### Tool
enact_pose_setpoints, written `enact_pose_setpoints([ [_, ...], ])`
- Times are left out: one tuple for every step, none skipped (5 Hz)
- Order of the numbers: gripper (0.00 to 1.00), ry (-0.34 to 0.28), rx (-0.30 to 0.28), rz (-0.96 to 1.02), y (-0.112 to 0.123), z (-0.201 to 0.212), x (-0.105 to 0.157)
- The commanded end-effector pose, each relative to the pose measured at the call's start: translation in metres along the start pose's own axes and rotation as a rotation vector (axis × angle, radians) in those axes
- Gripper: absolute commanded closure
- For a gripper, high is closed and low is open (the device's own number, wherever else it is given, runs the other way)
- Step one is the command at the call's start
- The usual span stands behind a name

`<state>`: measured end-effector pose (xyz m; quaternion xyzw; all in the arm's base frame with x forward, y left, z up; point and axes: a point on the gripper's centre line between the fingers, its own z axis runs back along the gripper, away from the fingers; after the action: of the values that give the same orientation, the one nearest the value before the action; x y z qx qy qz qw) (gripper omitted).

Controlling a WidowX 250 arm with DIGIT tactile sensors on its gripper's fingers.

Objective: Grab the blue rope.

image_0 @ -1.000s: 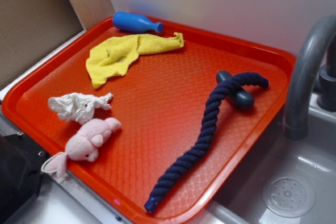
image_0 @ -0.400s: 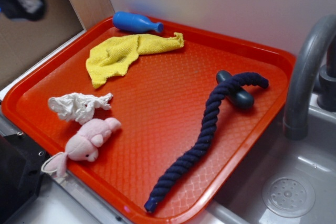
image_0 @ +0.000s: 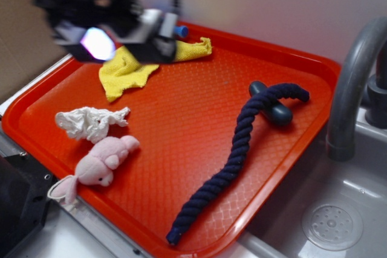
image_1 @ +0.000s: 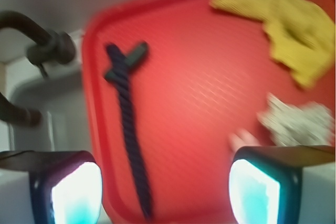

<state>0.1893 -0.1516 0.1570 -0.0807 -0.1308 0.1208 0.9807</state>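
Note:
I should close my gripper on the middle of the blue rope (image_0: 242, 127) (image_1: 126, 103), just in front of where it crosses the dark blue-grey capsule.
The blue rope (image_0: 237, 152) is a long dark navy twisted rope lying on the right part of the red tray (image_0: 181, 119), its upper end draped over a short dark blue-grey capsule (image_0: 273, 108). In the wrist view the rope (image_1: 127, 124) runs down the tray's left side. My gripper (image_0: 124, 37) hovers blurred above the tray's back left corner, over the yellow cloth (image_0: 130, 70), far from the rope. In the wrist view my gripper (image_1: 165, 195) is open and empty, its two pads wide apart.
A bright blue pin shape (image_0: 179, 31) is mostly hidden behind the gripper. A crumpled white cloth (image_0: 91, 122) and a pink plush toy (image_0: 100, 164) lie at the tray's left front. A grey tap (image_0: 354, 89) and a sink (image_0: 332, 222) are on the right.
The gripper has come into view from the upper left and moved right and down, now over the yellow cloth and hiding most of the blue pin. Nothing on the tray has moved.

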Motion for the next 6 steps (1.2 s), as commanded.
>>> enact_pose_setpoints([
  [0.00,-0.087,0.029,0.071,-0.046,-0.048,0.019],
  [0.00,-0.093,0.054,0.111,-0.062,-0.067,0.025],
  [0.00,-0.112,0.113,0.125,-0.066,-0.084,0.031],
  [0.00,-0.132,0.163,0.150,-0.057,-0.088,0.037],
  [0.00,-0.123,0.185,0.152,-0.050,-0.098,0.038],
  [0.00,-0.114,0.214,0.164,-0.041,-0.104,0.038],
])
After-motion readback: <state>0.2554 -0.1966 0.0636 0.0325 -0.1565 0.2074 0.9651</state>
